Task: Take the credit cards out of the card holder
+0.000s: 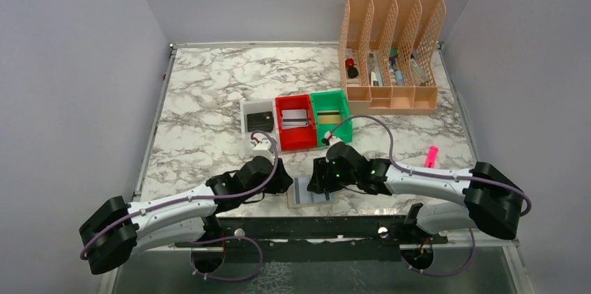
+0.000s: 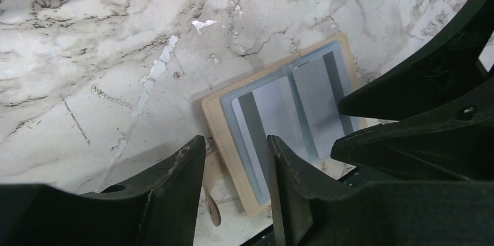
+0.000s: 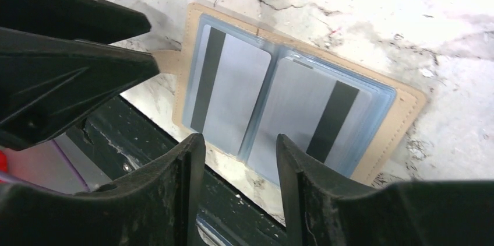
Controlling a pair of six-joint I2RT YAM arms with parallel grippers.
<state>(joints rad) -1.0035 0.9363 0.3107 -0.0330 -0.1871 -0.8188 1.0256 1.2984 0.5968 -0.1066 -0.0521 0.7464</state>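
Note:
My left gripper is waiting open by the card holder's snap tab edge, so it should clamp that edge while my right gripper pinches the nearer card's edge at the card holder's fold (image 3: pixel 246 138).
The tan card holder (image 1: pixel 311 192) lies unfolded flat at the table's near edge, blue-grey pockets facing up. Two silvery grey credit cards with black stripes sit in its pockets, one in the left pocket (image 3: pixel 230 91) and one in the right pocket (image 3: pixel 317 112). My left gripper (image 2: pixel 236 141) hovers open over the holder's left edge (image 2: pixel 233 158), its snap tab (image 2: pixel 212 208) showing between the fingers. From the other side, my right gripper (image 3: pixel 240 138) stands open above the holder's near edge, gripping nothing. The two grippers almost meet over the holder (image 1: pixel 300 181).
Behind the holder stand a white tray (image 1: pixel 247 114) with a black card, a red tray (image 1: pixel 295 141) with a grey card and a green tray (image 1: pixel 330 97) with a card. A peach file rack (image 1: pixel 390 50) fills the back right. A pink marker (image 1: pixel 432 157) lies at the right.

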